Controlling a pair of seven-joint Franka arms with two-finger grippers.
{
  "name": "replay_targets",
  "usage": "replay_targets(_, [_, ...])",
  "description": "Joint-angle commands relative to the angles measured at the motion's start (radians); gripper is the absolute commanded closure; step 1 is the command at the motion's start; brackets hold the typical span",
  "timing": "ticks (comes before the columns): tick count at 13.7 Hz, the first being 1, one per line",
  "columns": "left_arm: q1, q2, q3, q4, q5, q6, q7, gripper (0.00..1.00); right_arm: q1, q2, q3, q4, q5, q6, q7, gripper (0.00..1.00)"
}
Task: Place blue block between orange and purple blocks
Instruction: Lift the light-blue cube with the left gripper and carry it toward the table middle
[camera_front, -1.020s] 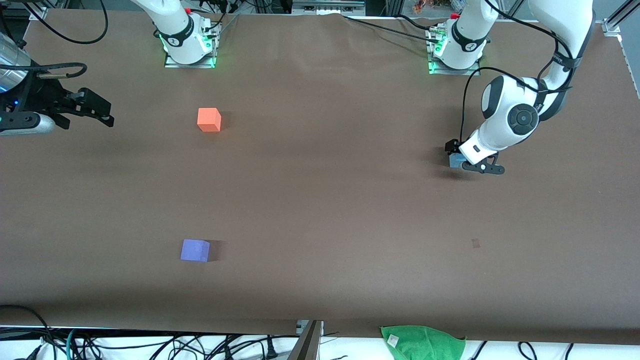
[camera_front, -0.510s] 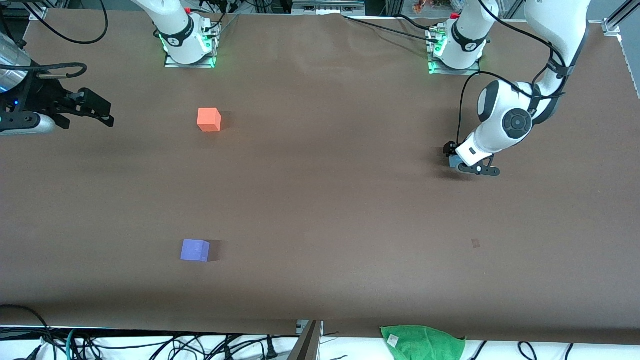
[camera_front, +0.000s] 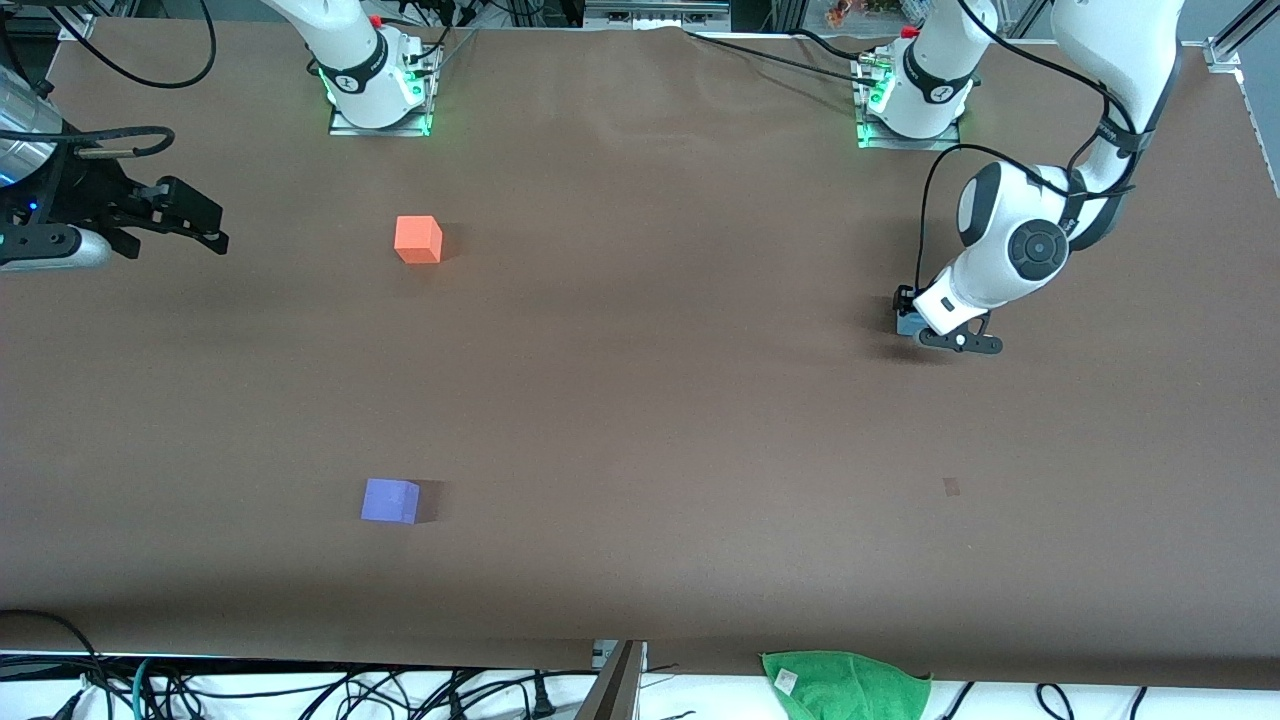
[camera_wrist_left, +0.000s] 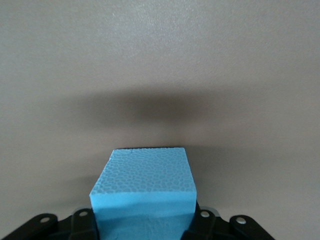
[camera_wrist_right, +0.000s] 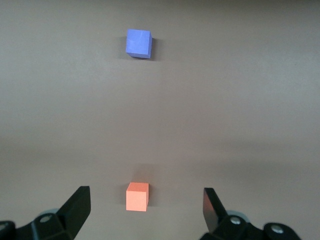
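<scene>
My left gripper will put the blue block down on the bare table (camera_front: 651, 320) between the orange block and the small dark mark.
The blue block (camera_front: 907, 324) sits at the left arm's end of the table, mostly hidden under the left hand. My left gripper (camera_front: 916, 322) is shut on it; in the left wrist view the block (camera_wrist_left: 145, 187) fills the gap between the black fingers (camera_wrist_left: 82, 225). The orange block (camera_front: 418, 240) lies near the right arm's base. The purple block (camera_front: 390, 500) lies nearer the front camera, in line with it. My right gripper (camera_front: 212, 225) waits open in the air at the right arm's end; its view shows the orange block (camera_wrist_right: 137, 196) and the purple block (camera_wrist_right: 138, 43).
A green cloth (camera_front: 845, 685) lies off the table's front edge, with cables along that edge. A small dark mark (camera_front: 951, 487) is on the brown table cover, nearer the front camera than the blue block.
The left hand has settled slightly lower and closer over the blue block, so less blue shows in the front view. The right arm and the orange and purple blocks have not moved.
</scene>
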Motion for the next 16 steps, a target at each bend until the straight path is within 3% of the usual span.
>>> replay_targets(1, [-0.003, -0.062, -0.002, 0.111, 0.001, -0.199, 0.004, 0.9, -0.011, 0.006, 0.006, 0.016, -0.008, -0.006, -0.015, 0.01])
replay_targets(3, [-0.018, -0.059, -0.005, 0.269, 0.001, -0.399, 0.002, 0.89, -0.014, 0.006, 0.006, 0.016, -0.008, -0.006, -0.015, 0.01])
replay_targets(6, [-0.041, -0.016, -0.072, 0.495, -0.012, -0.627, 0.002, 0.89, -0.014, 0.006, 0.006, 0.016, -0.008, -0.006, -0.015, 0.01])
replay_targets(8, [-0.085, 0.015, -0.126, 0.56, -0.014, -0.65, -0.045, 0.89, -0.014, 0.006, 0.006, 0.016, -0.008, -0.004, -0.015, 0.01])
replay_targets(11, [-0.243, 0.085, -0.137, 0.668, -0.014, -0.649, -0.231, 0.88, -0.014, 0.006, 0.006, 0.018, -0.007, -0.004, -0.015, 0.01])
replay_targets(16, [-0.499, 0.34, -0.135, 0.921, -0.023, -0.582, -0.609, 0.88, -0.018, 0.006, 0.004, 0.018, -0.01, 0.0, -0.015, 0.01])
